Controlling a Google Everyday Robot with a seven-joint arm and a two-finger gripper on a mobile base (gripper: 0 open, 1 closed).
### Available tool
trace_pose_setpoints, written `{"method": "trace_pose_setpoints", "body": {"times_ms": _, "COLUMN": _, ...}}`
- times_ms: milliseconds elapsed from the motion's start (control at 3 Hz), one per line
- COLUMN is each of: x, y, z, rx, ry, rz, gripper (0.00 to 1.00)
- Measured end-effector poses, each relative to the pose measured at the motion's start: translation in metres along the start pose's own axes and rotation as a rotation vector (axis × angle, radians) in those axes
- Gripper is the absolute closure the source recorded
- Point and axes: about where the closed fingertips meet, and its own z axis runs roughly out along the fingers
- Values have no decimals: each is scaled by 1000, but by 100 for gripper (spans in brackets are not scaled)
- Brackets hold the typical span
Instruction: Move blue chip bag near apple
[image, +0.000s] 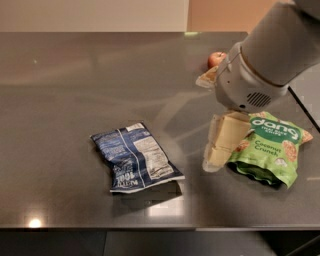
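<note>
I need to close my gripper next on the white text panel (146, 153) at the middle of the blue chip bag.
The blue chip bag (135, 157) lies flat on the dark table (75, 75), left of centre and near the front edge, with its white text panel facing up. The apple (215, 58) sits far back on the right, partly hidden behind my arm. My gripper (216, 156) hangs from the large white-grey wrist and points down over the table. It is to the right of the blue bag, with a gap between them, and just left of the green pouch. It holds nothing that I can see.
A bright green "dang Coconut Crunch" pouch (272, 147) lies at the right, partly behind the gripper. The table's right edge (305, 107) runs close past it. The front edge is just below the blue bag.
</note>
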Motion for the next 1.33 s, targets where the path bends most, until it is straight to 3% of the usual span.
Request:
{"method": "trace_pose_setpoints", "body": {"times_ms": 667, "x": -39, "y": 25, "z": 53, "rx": -64, "ry": 9, "rz": -59, "gripper": 0}}
{"method": "trace_pose_setpoints", "body": {"times_ms": 1333, "x": -53, "y": 7, "z": 102, "rx": -55, "ry": 28, "rz": -6, "gripper": 0}}
